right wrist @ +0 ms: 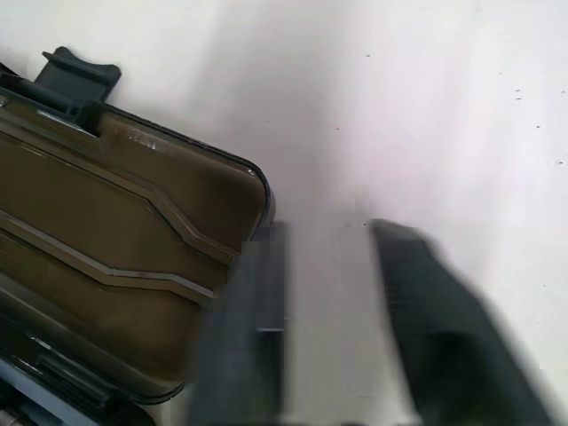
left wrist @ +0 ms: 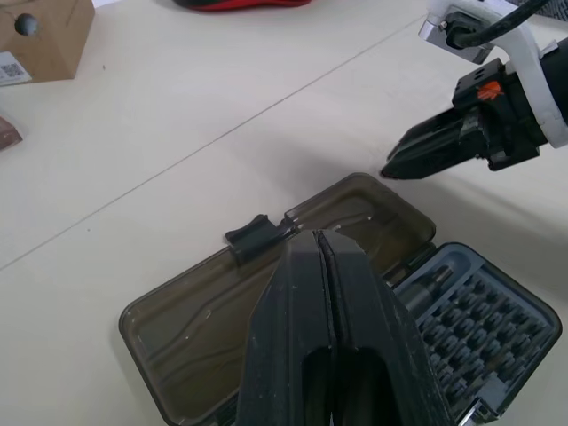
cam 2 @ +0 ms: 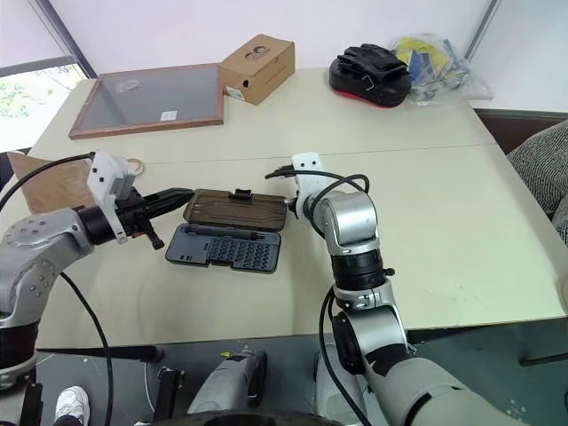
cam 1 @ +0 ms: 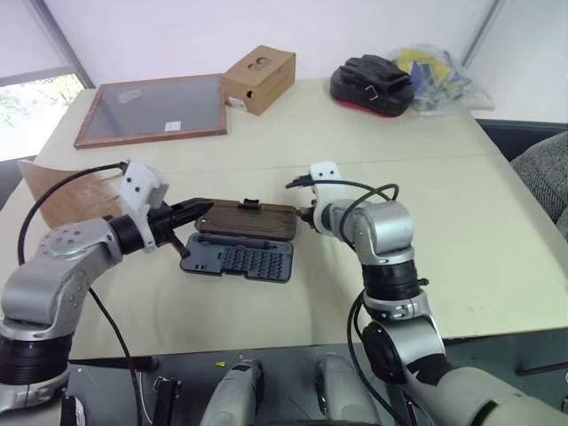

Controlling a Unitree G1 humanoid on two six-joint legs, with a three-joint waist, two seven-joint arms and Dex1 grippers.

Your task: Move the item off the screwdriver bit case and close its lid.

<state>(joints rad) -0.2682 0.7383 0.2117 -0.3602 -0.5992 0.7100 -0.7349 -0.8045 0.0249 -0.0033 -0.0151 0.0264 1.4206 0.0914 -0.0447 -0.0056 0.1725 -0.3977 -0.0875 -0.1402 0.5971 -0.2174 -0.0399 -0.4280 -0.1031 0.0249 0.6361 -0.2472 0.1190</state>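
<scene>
The screwdriver bit case lies crooked under the tip of my left gripper. Next, my right gripper pinches the lid's end edge (cam 1: 294, 226) and pulls it square before closing.
The screwdriver bit case (cam 1: 240, 260) lies open in the middle of the table, its dark base showing rows of bits. Its lid (cam 1: 248, 219) lies flat behind the base, latch tab (cam 1: 251, 204) on the far edge. The brown paper bag, the item (cam 1: 58, 191), lies at the table's left edge, apart from the case. My left gripper (cam 1: 206, 209) is shut and empty, its tip just over the lid's left end. At the lid's right end my right gripper (right wrist: 328, 302) hovers with its fingers apart, bare table between them.
A wood-framed dark board (cam 1: 155, 108) and a cardboard box (cam 1: 259, 78) stand at the back left. A black and red pouch (cam 1: 373, 84) and a clear plastic bag (cam 1: 435, 75) sit at the back right. A grey seat (cam 1: 541, 177) is beyond the table's right edge.
</scene>
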